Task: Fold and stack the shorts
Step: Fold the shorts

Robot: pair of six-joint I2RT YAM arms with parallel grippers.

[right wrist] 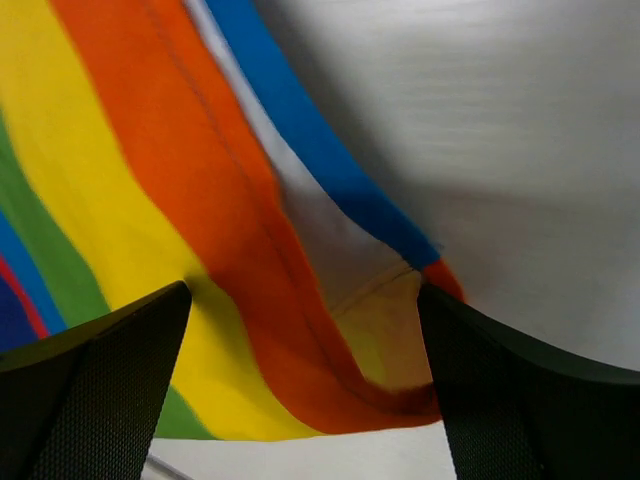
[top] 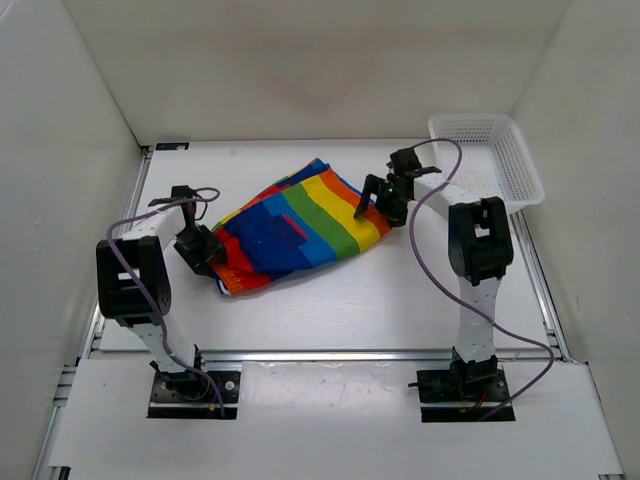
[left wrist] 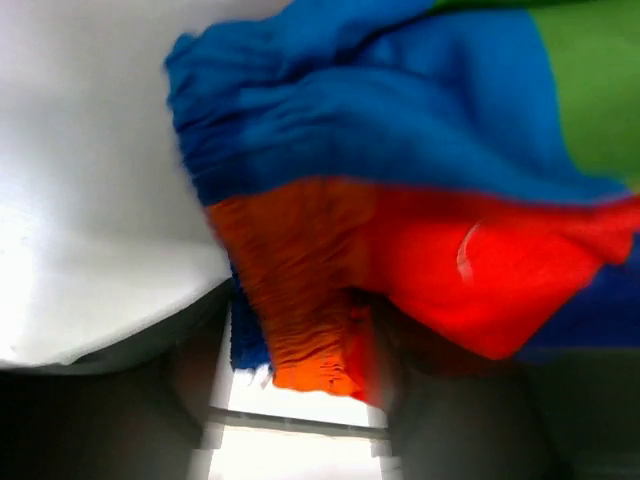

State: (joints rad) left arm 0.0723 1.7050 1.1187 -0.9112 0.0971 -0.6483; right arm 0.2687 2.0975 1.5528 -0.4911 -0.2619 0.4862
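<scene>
The waistband's orange part has my left gripper low on it, short of the fold in the shorts, so next my gripper opens and takes the fold (left wrist: 262, 193) where orange meets blue.
The rainbow-striped shorts (top: 300, 225) lie spread in the middle of the table. My left gripper (top: 212, 260) is at their left end. In the left wrist view the gathered orange and blue waistband (left wrist: 300, 300) fills the gap between my dark, blurred fingers (left wrist: 100, 400), so the jaws look closed on it. My right gripper (top: 372, 203) is at the right edge of the shorts. In the right wrist view it (right wrist: 305, 310) is open, with its two fingers (right wrist: 100, 380) on either side of the orange and yellow hem corner (right wrist: 330, 360), not touching it.
A white plastic mesh basket (top: 495, 160) stands at the back right, close behind the right arm. White walls enclose the table on the left, back and right. A purple cable loops from each arm.
</scene>
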